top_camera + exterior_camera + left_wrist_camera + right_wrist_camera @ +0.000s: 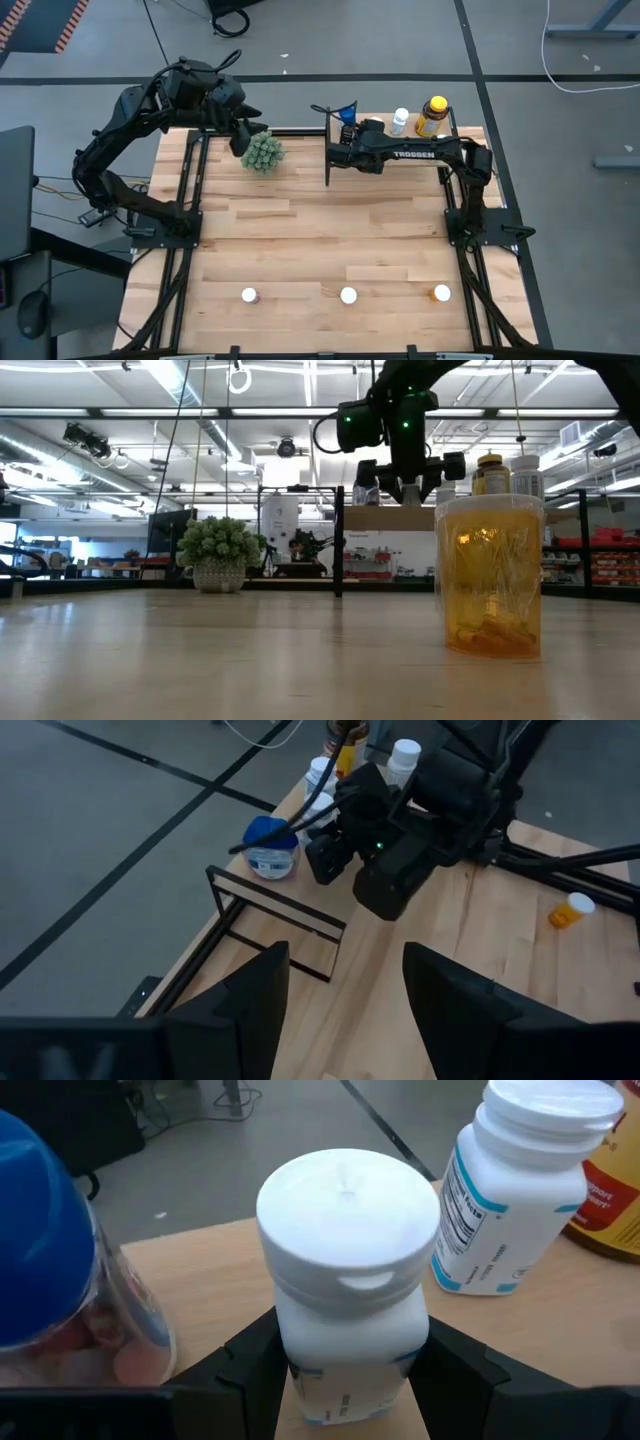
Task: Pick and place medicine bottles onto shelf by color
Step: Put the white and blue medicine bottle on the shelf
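Observation:
I will use my right gripper to let go of the white bottle on the shelf [379,119] [365,1342] between the blue bottle and the other white bottle.
My right gripper [350,1370] reaches over the shelf [400,150] at the table's far edge, shut on a white-capped white bottle [345,1230]. Beside it on the shelf stand a blue bottle [45,1230], another white bottle [520,1190] and the amber yellow-capped bottle [433,115]. Three more bottles stand near the near edge: all white-capped [249,295] [348,295], the right one orange and so is the middle one [441,293], which looms large in the low view [492,575]. My left gripper [345,970] hangs open near the green plant [262,152], touching nothing. My right gripper holds the white bottle by its body just below the cap [345,1350], pinched between the two fingers [255,1365], one on either side. The bottle stands upright in the hold. Its base is hidden by the fingers, so whether it rests on the shelf cannot be told.
The shelf's black upright divider [329,150] stands at its left end. The plant sits at the far left of the table. Between the shelf and the near row of bottles lies bare wooden tabletop [320,230]. Black arm-base rails [185,200] run along both sides.

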### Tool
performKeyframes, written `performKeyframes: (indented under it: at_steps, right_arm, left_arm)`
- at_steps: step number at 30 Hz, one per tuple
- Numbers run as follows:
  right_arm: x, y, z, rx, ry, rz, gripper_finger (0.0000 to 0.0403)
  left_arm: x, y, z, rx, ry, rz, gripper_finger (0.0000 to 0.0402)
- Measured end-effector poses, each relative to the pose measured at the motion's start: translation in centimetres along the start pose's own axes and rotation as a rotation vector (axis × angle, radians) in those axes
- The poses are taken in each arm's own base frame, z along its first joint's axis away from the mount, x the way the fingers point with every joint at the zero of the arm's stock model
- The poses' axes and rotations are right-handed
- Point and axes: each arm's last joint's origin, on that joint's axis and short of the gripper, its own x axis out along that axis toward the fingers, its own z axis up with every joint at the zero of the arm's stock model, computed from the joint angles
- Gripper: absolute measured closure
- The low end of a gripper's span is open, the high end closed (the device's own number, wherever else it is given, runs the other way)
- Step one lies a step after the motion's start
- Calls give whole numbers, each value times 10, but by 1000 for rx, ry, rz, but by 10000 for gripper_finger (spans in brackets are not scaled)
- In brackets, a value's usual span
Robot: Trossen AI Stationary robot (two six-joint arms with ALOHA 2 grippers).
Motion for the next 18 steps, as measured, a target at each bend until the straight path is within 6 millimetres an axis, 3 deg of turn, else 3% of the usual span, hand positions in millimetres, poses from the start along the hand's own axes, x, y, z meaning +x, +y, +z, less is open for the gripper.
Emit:
performKeyframes:
  at_steps: [18]
  right_arm:
    - [-3,3,1,-84,6,8,212]
  left_arm:
    - [2,0,4,-14,-37,-2,199]
